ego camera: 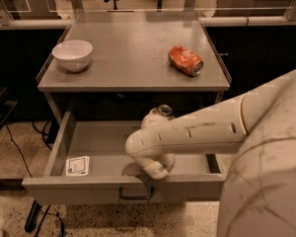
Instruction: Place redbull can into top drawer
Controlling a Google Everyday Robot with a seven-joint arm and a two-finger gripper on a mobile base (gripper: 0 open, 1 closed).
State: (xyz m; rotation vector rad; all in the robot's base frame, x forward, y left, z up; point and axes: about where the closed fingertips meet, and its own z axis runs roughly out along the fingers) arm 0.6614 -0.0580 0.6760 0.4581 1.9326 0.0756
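I need to release the redbull can on the top drawer's bottom (161,148), just past its middle from the white sticker.
The top drawer (93,143) of the grey cabinet is pulled open, with a white sticker (78,165) at its front left and a dark wire handle (136,195) on its front. My white arm reaches in from the right. My gripper (155,120) is over the middle of the drawer, mostly hidden behind the wrist. It holds the redbull can (164,111) upright, and only the can's silver top shows above the arm. The can's body and its base are hidden.
On the cabinet top (133,48) a white bowl (72,54) stands at the left and a crushed orange-red can (186,60) lies at the right. Cables (19,152) run over the floor at the left. Desks and a chair stand behind.
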